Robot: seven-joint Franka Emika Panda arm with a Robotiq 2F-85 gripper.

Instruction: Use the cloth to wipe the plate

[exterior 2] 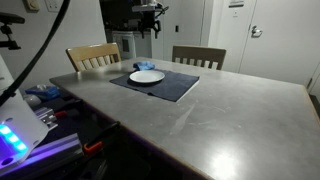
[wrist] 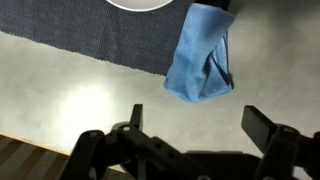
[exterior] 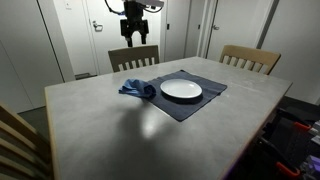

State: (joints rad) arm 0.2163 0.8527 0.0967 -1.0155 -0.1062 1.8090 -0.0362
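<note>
Next, I close my gripper on the bunched middle [exterior: 138, 87] [wrist: 203, 48] of the blue cloth, between the cloth's two loose ends, beside the white plate.
A white plate [exterior: 181, 89] sits on a dark placemat [exterior: 193, 104] on the grey table; it also shows in an exterior view [exterior 2: 147, 76] and its rim at the top of the wrist view [wrist: 148, 4]. A crumpled blue cloth [exterior: 136, 88] lies at the placemat's edge beside the plate; it fills the upper right of the wrist view [wrist: 203, 60] and peeks out behind the plate in an exterior view [exterior 2: 146, 66]. My gripper [exterior: 134, 42] hangs high above the cloth, open and empty, with both fingers spread in the wrist view [wrist: 200, 122].
Two wooden chairs [exterior: 133, 58] [exterior: 249, 59] stand at the far side of the table. Another chair back [exterior: 18, 135] is at the near corner. Doors and walls lie behind. Cables and equipment [exterior 2: 40, 110] sit beside the table.
</note>
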